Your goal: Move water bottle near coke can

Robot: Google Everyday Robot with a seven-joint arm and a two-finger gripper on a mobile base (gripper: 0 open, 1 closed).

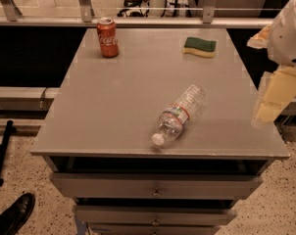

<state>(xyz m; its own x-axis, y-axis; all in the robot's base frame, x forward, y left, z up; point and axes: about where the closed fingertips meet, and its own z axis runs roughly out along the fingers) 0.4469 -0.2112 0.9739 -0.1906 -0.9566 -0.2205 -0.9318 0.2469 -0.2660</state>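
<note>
Next, I close my gripper on the bottom end (193,95) of the water bottle, at the other end from its white cap.
The water bottle (178,114) lies on its side near the front edge of the grey table (113,97), with its white cap pointing to the front left. The coke can (108,37) stands upright at the table's far left corner, well apart from the bottle. My gripper (266,112) hangs off the table's right edge, at about the bottle's depth and to its right, touching nothing and holding nothing.
A green and yellow sponge (200,47) lies at the far right of the table. Drawers (155,186) sit under the tabletop. A railing runs behind the table. A black shoe (13,214) and a black pole (2,153) are on the floor at the left.
</note>
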